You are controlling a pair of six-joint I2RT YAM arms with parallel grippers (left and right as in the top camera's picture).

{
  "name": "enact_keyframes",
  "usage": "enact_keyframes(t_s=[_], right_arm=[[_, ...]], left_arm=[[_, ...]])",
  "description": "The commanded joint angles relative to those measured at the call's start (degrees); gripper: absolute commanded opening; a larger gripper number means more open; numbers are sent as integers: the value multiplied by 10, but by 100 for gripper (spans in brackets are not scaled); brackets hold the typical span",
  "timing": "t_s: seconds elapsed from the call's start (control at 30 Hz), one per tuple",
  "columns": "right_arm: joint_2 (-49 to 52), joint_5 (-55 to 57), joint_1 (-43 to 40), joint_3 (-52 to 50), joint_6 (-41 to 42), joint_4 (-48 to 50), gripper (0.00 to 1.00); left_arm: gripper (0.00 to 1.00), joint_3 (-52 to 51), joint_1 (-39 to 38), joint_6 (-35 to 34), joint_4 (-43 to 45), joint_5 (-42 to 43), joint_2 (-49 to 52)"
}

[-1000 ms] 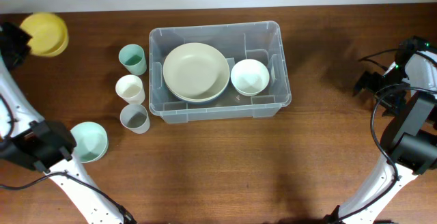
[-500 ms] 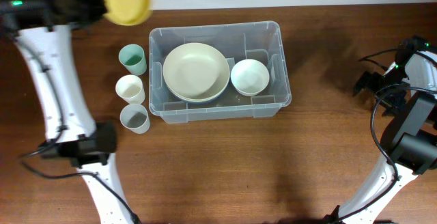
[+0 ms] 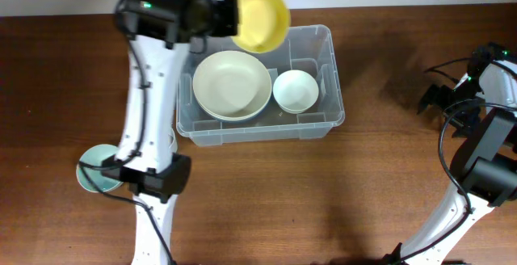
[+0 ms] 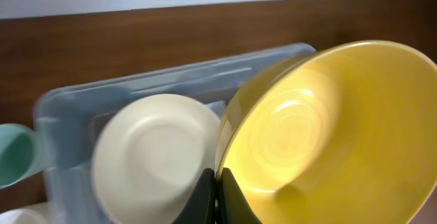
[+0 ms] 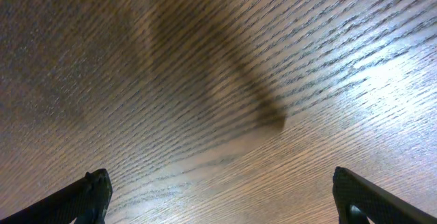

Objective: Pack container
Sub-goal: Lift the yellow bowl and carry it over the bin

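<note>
The yellow bowl will go in the small white bowl point(image 3: 296, 91) next to the cream plate, and there I should let go of it with my left gripper.
The container point(image 3: 258, 136) is a clear bin at the table's middle, seen again as a blurred clear container point(image 4: 75, 104) in the left wrist view. Inside it lie a cream plate point(image 3: 232, 85) point(image 4: 153, 156) and a small white bowl point(image 3: 296, 90). My left gripper point(image 3: 230, 16) point(image 4: 217, 176) is shut on the rim of a yellow bowl point(image 3: 262, 18) point(image 4: 328, 128), which hangs tilted over the container's back edge. My right gripper point(image 3: 440, 102) point(image 5: 222, 183) stands wide open over bare wood at the far right, holding nothing.
A mint bowl point(image 3: 95, 172) sits at the left, partly hidden by the left arm's base. A teal cup point(image 4: 13, 159) and a white cup point(image 4: 20, 217) stand left of the container; the arm hides them in the overhead view. The right arm fills the right edge.
My left arm has swung right with the yellow bowl, from the table's far left back corner to above the container's back rim. The right arm has not moved.
</note>
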Motion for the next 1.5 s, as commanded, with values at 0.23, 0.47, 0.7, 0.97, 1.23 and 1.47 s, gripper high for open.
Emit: enact_keyframes(t_s=[0.23,0.47,0.7,0.97,1.23,1.47], right_arm=[[-10,1,-4,-2,-4,0,99],[-10,1,-4,-2,-4,0,99],[-10,1,-4,-2,-4,0,99],[-10,1,-4,-2,-4,0,99],[-10,1,-3,-2,-4,0,99],[-10,1,-4,-2,-4,0,99]], left_arm=[[2,2,-49,9,23,-21,118],[2,2,-64,9,31,-17,166],[2,2,-85,9,31,-17,200],[2,2,-102,9,31,-17,210],[2,2,-100,9,8,-24,210],[2,2,-100,6,3,-27,211]])
